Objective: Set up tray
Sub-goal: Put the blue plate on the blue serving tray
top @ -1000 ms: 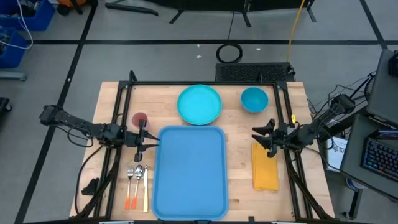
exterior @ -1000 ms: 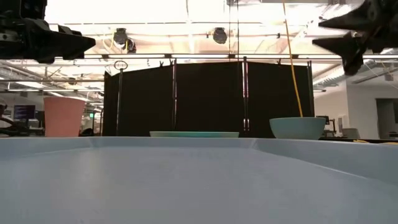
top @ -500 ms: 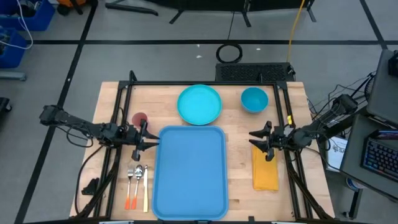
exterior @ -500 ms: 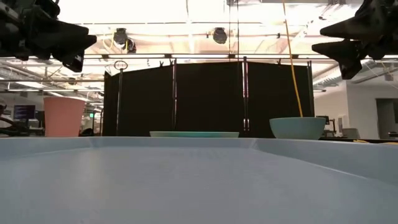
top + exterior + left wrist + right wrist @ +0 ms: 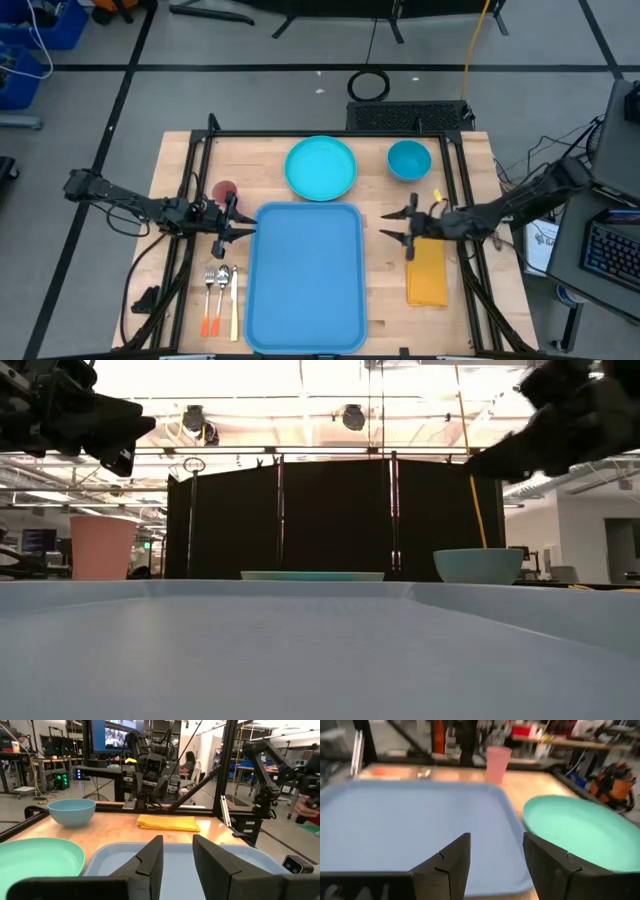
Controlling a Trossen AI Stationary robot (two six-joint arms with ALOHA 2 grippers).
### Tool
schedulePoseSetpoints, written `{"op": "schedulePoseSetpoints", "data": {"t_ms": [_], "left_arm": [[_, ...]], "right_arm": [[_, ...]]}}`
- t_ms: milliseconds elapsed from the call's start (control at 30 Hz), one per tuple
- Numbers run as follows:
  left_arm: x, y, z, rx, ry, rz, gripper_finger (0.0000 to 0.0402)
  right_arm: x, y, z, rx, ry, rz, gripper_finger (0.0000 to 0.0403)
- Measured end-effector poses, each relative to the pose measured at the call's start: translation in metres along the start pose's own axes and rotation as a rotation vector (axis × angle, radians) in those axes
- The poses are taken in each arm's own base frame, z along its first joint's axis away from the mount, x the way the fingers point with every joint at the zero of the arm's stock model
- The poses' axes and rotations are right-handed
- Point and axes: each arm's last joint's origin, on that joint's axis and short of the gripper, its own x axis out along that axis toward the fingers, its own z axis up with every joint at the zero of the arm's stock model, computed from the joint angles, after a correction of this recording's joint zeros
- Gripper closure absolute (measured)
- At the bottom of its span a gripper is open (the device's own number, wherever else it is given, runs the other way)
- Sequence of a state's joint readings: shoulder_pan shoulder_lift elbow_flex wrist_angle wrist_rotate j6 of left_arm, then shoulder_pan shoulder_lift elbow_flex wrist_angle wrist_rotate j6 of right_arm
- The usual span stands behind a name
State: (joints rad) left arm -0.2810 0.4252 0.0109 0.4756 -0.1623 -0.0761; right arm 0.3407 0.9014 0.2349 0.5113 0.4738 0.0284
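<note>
I should close my right gripper on the turquoise plate's near rim (image 5: 346,193) (image 5: 559,849), next to the blue tray's far corner on the bowl's side.
The blue tray (image 5: 305,275) lies flat on the wooden table, near its front edge. My left gripper (image 5: 246,230) hovers level just off the tray's far left corner, open, with nothing between its fingers (image 5: 150,860). My right gripper (image 5: 388,228) hovers level between the tray's right rim and the yellow napkin (image 5: 427,275), also open and holding nothing. It faces across the tray (image 5: 410,825). Both grippers are well above the table in the low view: the left gripper (image 5: 130,435) and the right gripper (image 5: 490,460).
A turquoise plate (image 5: 321,167) and a blue bowl (image 5: 409,160) sit behind the tray. A pink cup (image 5: 224,192) stands at the far left, beside my left gripper. A fork, spoon and knife (image 5: 220,295) lie left of the tray.
My right gripper has moved toward the table's left, from over the napkin's far end toward the tray's right rim, rolling as it went. My left gripper has rolled about its own axis while staying in place. Nothing on the table has moved.
</note>
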Motion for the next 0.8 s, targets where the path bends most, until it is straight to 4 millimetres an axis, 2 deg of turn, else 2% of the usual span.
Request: {"op": "schedulePoseSetpoints", "data": {"t_ms": [67, 200, 400, 600, 800], "left_arm": [[0.000, 0.000, 0.000, 0.001, 0.001, 0.000, 0.0291], [0.000, 0.000, 0.000, 0.002, 0.000, 0.007, 0.0291], [0.000, 0.001, 0.000, 0.002, -0.001, 0.024, 0.0291], [0.000, 0.001, 0.000, -0.007, -0.001, 0.022, 0.0291], [0.000, 0.001, 0.000, -0.042, -0.001, 0.022, 0.0291]], "right_arm": [[0.014, 0.000, 0.006, -0.006, 0.038, 0.022, 0.0232], [0.046, 0.001, 0.015, -0.079, 0.224, 0.036, 0.0232], [0.090, -0.001, 0.046, -0.264, 0.404, 0.024, 0.0232], [0.122, -0.024, 0.063, -0.346, 0.542, 0.014, 0.0232], [0.146, -0.055, 0.061, -0.349, 0.690, 0.039, 0.0232]]}}
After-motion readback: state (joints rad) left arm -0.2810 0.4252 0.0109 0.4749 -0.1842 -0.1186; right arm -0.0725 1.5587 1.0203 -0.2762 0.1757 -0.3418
